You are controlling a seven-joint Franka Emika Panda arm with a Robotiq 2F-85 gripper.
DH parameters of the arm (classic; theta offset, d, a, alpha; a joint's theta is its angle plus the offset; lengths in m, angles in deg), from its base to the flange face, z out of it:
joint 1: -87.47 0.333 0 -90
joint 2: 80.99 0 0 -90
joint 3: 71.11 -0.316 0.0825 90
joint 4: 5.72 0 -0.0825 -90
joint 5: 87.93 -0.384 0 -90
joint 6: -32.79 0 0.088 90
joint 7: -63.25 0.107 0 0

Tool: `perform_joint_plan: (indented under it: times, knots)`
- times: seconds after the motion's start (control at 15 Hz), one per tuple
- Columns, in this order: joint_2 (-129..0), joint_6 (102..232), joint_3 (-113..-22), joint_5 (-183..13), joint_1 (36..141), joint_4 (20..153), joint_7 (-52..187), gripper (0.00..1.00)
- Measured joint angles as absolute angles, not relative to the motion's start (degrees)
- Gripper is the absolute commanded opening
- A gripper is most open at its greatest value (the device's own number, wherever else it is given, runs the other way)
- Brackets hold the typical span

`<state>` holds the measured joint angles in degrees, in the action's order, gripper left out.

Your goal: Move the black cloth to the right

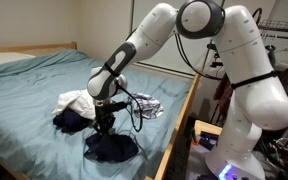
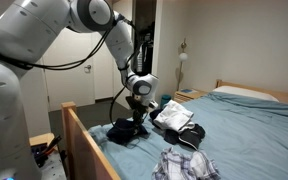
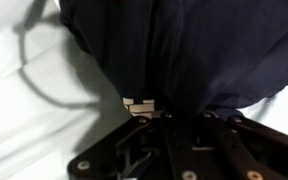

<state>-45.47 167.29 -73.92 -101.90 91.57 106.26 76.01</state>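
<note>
Next, I bring the black cloth, now bunched on the blue bed sheet, to the patterned cloth and let go of it with my gripper on the far part of the patterned cloth (image 1: 142, 98).
The black cloth (image 1: 114, 148) lies bunched on the blue bed sheet near the bed's wooden side rail, and it shows in both exterior views (image 2: 123, 132). My gripper (image 1: 104, 123) points straight down into its top (image 2: 136, 114). In the wrist view the black cloth (image 3: 174, 50) fills most of the picture and gathers in between the fingers (image 3: 169, 108). The fingertips are buried in the fabric. The gripper looks shut on the cloth.
A white and dark heap of clothes (image 1: 74, 104) lies just beside the black cloth (image 2: 180, 122). A patterned cloth (image 1: 146, 105) lies nearby (image 2: 184, 165). The wooden bed rail (image 1: 180, 128) (image 2: 84, 140) runs close to the gripper. The blue sheet (image 1: 34, 90) stretches beyond.
</note>
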Motion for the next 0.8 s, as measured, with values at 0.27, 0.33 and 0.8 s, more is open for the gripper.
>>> perform_joint_plan:
  times: [0.27,0.33,0.8]
  knots:
    - [-52.1,171.0,-73.6,-102.2,89.9,110.8,75.0,0.06]
    - [-55.0,172.0,-72.9,-102.2,89.7,113.0,75.1,0.06]
    - [-77.3,174.2,-66.6,-101.6,87.3,127.1,77.7,0.06]
